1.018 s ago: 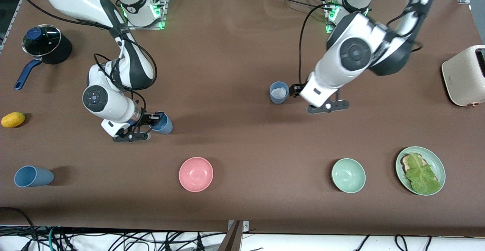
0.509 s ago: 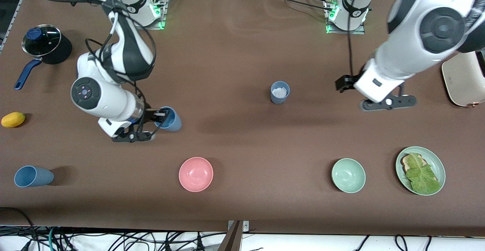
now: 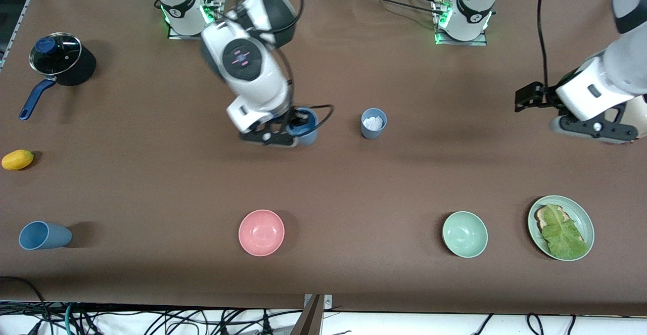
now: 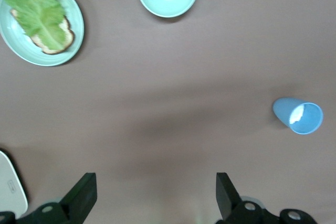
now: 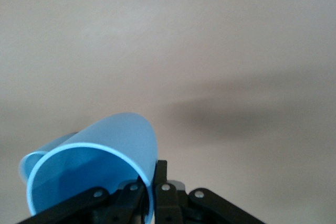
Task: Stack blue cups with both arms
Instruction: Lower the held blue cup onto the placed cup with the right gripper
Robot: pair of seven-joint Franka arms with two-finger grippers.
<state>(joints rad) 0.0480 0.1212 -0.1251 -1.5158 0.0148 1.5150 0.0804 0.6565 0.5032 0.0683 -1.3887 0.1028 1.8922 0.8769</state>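
The upright slate-blue cup is in the middle of the table. Next, my right gripper releases the light blue cup inside the upright slate-blue cup (image 3: 375, 117) (image 5: 32, 163).
My right gripper (image 3: 297, 124) is shut on the rim of a light blue cup (image 3: 307, 132) and holds it well above the table, beside a slate-blue cup (image 3: 373, 123). That cup stands upright at mid-table with something white inside. In the right wrist view the held cup (image 5: 100, 163) sits tilted, its wall pinched by my gripper (image 5: 155, 184). My left gripper (image 3: 525, 98) is open and empty, raised over the left arm's end of the table. The left wrist view shows its spread fingers (image 4: 84, 195) and the slate-blue cup (image 4: 299, 117) well off.
A third blue cup (image 3: 43, 235) stands upright near the front edge at the right arm's end. A pink bowl (image 3: 261, 232), a green bowl (image 3: 464, 234) and a lettuce plate (image 3: 585, 213) line the front. A pot (image 3: 60, 59), a lemon (image 3: 17, 159) and a toaster (image 4: 8, 192) stand near the ends.
My right arm has carried the light blue cup from the right arm's end to beside the slate-blue cup. My left arm has drawn away from that cup toward the toaster.
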